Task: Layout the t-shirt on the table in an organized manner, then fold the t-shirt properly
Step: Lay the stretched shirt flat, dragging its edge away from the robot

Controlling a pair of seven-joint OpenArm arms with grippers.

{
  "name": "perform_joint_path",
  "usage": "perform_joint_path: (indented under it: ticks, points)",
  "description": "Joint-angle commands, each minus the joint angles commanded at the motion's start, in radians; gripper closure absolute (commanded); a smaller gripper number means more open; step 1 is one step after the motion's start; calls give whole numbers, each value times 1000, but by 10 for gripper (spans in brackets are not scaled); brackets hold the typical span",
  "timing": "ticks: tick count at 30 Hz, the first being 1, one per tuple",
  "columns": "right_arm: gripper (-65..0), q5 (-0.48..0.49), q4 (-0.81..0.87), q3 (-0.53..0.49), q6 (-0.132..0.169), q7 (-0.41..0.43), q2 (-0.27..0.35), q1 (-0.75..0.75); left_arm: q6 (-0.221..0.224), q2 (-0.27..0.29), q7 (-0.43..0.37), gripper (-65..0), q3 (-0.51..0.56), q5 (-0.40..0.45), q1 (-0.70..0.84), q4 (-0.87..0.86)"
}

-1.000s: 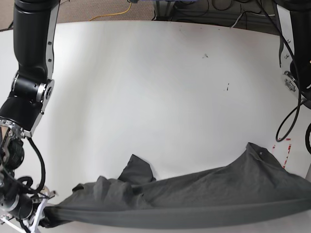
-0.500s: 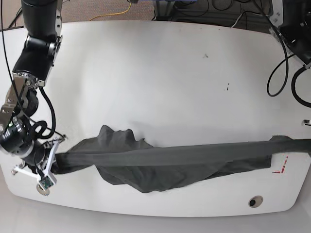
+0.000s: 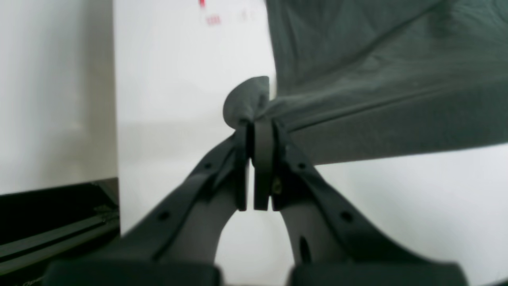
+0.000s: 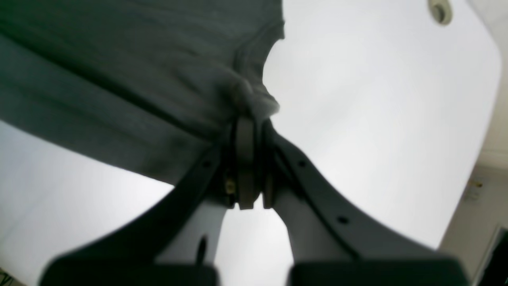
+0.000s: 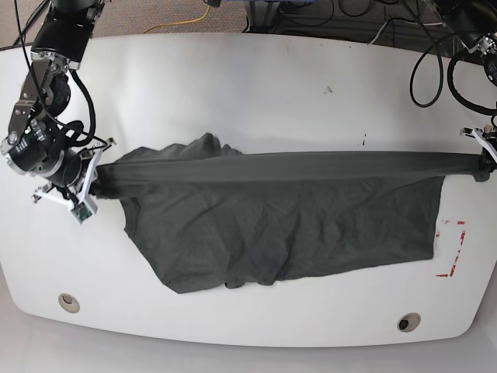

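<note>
Next, my left gripper lets the t-shirt's corner go on the white table (image 5: 418,73) near the table's edge closest to my base.
The dark charcoal t-shirt (image 5: 279,217) hangs stretched in a taut band between both grippers, its lower part draped on the white table (image 5: 233,85). On the base view's right edge my left gripper (image 5: 483,163) is shut on one corner of the t-shirt (image 3: 357,79); the left wrist view shows its fingertips (image 3: 256,131) pinching bunched cloth. At the base view's left my right gripper (image 5: 92,180) is shut on the other end of the t-shirt (image 4: 119,71), with the fingertips (image 4: 246,127) clamped on a fold of fabric.
A red tape mark (image 5: 453,249) lies just right of the shirt's lower corner. Two grommet holes (image 5: 68,301) (image 5: 408,321) sit near the table's front edge. Small dark specks (image 5: 363,141) dot the far surface. Cables (image 5: 435,70) hang at the back right.
Both grippers have carried the shirt away from the front edge toward the table's middle. The cloth has spread from a narrow bunched strip into a wide sheet on the table.
</note>
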Motion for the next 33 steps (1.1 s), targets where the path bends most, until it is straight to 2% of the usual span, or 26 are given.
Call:
perform_joint_path:
  ticks: [13, 19, 24, 33]
  points:
    - [-2, 25, 49, 63, 0, 0, 37, -249, 0, 2, 0, 0, -109, -2, 285, 8]
    - [-2, 25, 51, 64, 0, 0, 28, -362, 0, 29, -2, 0, -146, 3, 384, 8]
    - [-2, 25, 54, 64, 0, 0, -14, -391, 0, 29, -2, 0, -155, 3, 397, 8]
    - [-3, 21, 52, 64, 0, 0, -20, -388, 0, 28, -2, -4, -147, 3, 393, 8]
